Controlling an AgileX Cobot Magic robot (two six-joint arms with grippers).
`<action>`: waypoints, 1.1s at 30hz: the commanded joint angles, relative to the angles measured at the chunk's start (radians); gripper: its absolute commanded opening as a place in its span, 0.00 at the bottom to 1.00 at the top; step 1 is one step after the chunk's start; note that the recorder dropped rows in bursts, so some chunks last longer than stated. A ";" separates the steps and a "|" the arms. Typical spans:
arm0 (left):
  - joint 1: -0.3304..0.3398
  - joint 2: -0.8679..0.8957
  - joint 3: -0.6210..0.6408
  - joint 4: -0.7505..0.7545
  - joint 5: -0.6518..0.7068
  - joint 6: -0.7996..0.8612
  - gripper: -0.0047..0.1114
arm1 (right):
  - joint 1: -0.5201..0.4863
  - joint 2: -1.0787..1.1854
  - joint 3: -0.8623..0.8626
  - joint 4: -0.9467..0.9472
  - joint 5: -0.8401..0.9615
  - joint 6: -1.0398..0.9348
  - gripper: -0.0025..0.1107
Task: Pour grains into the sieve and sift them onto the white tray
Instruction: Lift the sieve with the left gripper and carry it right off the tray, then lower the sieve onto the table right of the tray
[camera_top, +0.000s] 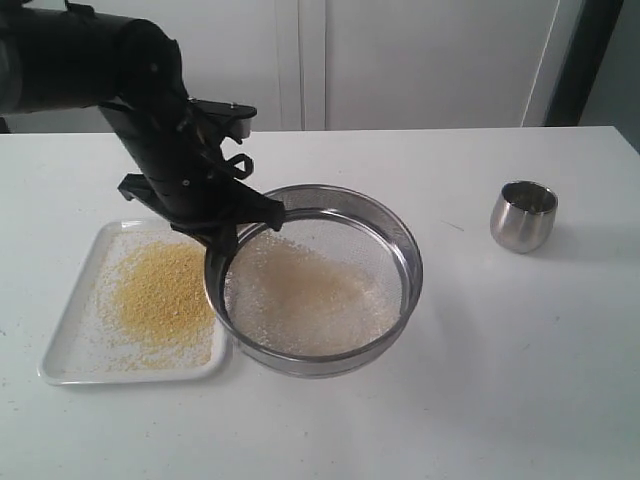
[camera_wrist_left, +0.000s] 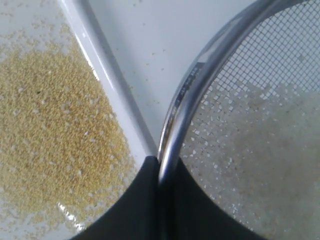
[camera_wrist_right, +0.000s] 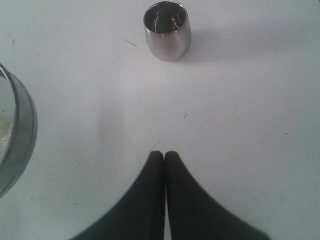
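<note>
My left gripper is going to set the steel sieve down on the table (camera_top: 411, 330). It will let go of it there, between the white tray and the steel cup.
The steel sieve (camera_top: 400, 255) is held up above mid-table, to the right of the white tray (camera_top: 75, 310), and its near-left edge overlaps the tray's right rim. My left gripper (camera_top: 232, 232) is shut on the sieve's left rim (camera_wrist_left: 172, 130), one finger inside the ring and one outside. Pale whitish grains (camera_top: 300, 295) lie on the mesh (camera_wrist_left: 260, 135). A golden-yellow heap of grains (camera_top: 165, 290) lies on the tray (camera_wrist_left: 107, 75). My right gripper (camera_wrist_right: 164, 154) is shut with nothing between its fingers, above bare table, and is out of the exterior view.
A small rounded steel cup (camera_top: 523, 215) stands upright on the table to the right of the sieve, and shows ahead of the right gripper (camera_wrist_right: 167, 30). The black left arm (camera_top: 90, 60) reaches in from the upper left. A white wall stands behind the table.
</note>
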 joint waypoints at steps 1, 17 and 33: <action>-0.035 0.043 -0.062 -0.029 -0.009 -0.016 0.04 | 0.002 -0.006 0.003 0.000 -0.007 0.003 0.02; -0.125 0.247 -0.221 -0.038 -0.086 -0.063 0.04 | 0.002 -0.006 0.003 0.000 -0.007 0.003 0.02; -0.164 0.326 -0.281 -0.044 -0.094 -0.066 0.04 | 0.002 -0.006 0.003 0.000 -0.007 0.003 0.02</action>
